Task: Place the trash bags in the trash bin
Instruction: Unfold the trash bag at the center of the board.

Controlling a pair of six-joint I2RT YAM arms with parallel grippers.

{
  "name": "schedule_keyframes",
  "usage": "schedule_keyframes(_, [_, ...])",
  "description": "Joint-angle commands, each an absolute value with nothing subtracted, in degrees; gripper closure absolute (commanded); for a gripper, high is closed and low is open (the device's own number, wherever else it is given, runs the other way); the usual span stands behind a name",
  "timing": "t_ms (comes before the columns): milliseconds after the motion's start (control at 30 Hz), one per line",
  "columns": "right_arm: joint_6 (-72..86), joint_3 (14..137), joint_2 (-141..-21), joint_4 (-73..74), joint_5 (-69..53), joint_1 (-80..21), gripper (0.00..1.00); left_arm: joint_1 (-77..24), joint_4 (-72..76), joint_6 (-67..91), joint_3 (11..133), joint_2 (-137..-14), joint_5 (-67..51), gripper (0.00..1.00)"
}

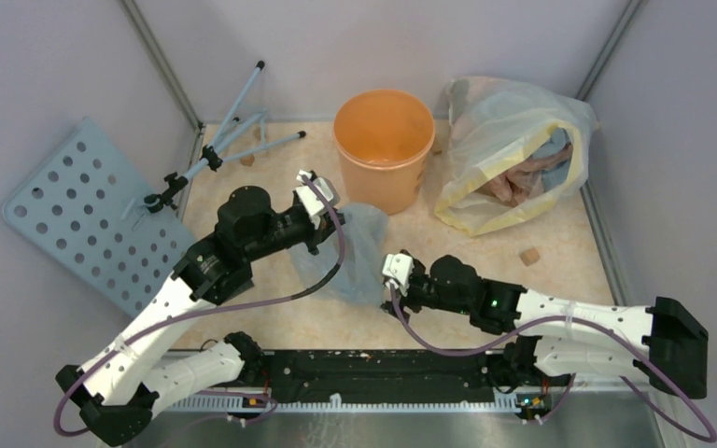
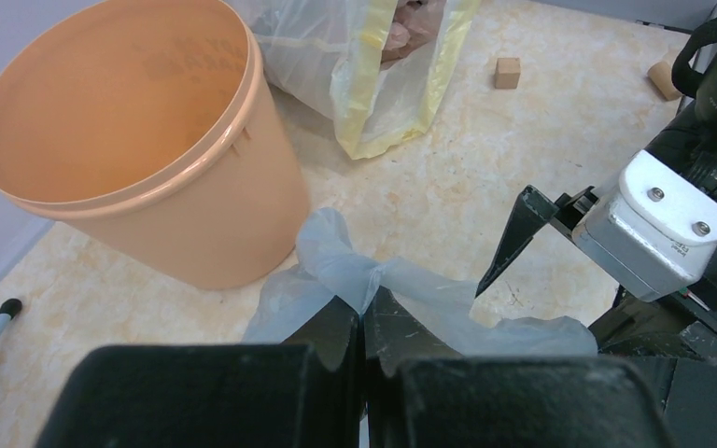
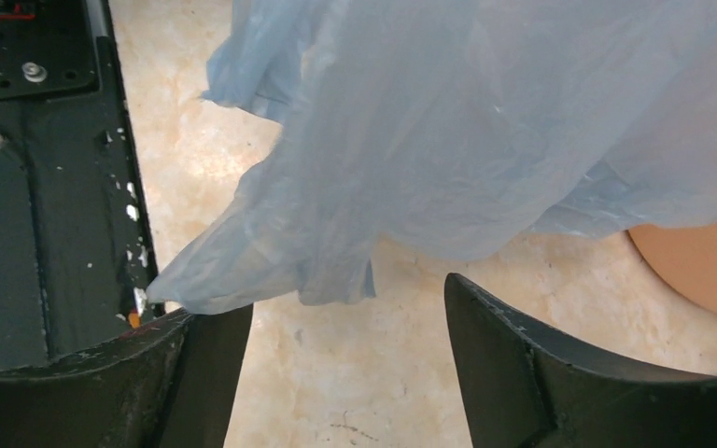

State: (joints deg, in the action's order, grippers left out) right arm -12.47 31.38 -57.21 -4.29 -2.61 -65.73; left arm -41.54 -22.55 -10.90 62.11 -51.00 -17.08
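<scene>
The trash bag's corner hangs over one finger of my right gripper, so that gripper should move over and pinch the trash bag's lower edge (image 3: 338, 286) before my left gripper opens.
The trash bag (image 1: 362, 254), thin, grey-blue and crinkly, hangs between the two arms just in front of the trash bin (image 1: 384, 140), a round orange bucket standing upright with nothing showing inside. My left gripper (image 2: 364, 310) is shut on a bunched fold of the bag (image 2: 334, 250), right beside the bin (image 2: 140, 140). My right gripper (image 3: 344, 306) is open under the bag's lower edge (image 3: 467, 131). A corner of the film rests on its left finger (image 3: 207, 347), and nothing is pinched between the jaws. In the top view the left gripper (image 1: 333, 214) and the right gripper (image 1: 386, 282) sit at opposite ends of the bag.
A big clear bag with yellow edges (image 1: 509, 159), holding cloth-like items, lies right of the bin. A small wooden block (image 1: 527, 255) sits on the table at the right. A tripod (image 1: 224, 140) and a perforated grey-blue panel (image 1: 84, 215) stand at the left. Walls close in the back and sides.
</scene>
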Motion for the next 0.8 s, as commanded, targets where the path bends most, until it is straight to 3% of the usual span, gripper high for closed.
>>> schedule_keyframes(0, [-12.7, 29.9, -56.2, -9.5, -0.2, -65.2, 0.21, -41.3, -21.7, -12.0, 62.5, -50.2, -18.1, 1.00])
schedule_keyframes(233, [-11.5, 27.7, -55.7, -14.4, 2.6, -63.2, 0.19, -41.3, -21.7, -11.9, 62.6, -50.0, -18.4, 1.00])
schedule_keyframes(433, [-10.8, 27.1, -56.7, -18.9, -5.0, -62.1, 0.36, -41.3, -21.2, -11.8, 62.5, -49.7, -18.5, 1.00])
schedule_keyframes(700, [-10.5, 29.3, -61.0, -21.9, -16.4, -62.1, 0.45, -41.3, -20.6, -11.3, 63.0, -50.5, -15.9, 1.00])
schedule_keyframes(767, [-10.2, 29.8, -62.1, -22.1, -17.7, -62.1, 0.53, -41.3, -20.5, -11.1, 63.1, -50.7, -15.3, 1.00])
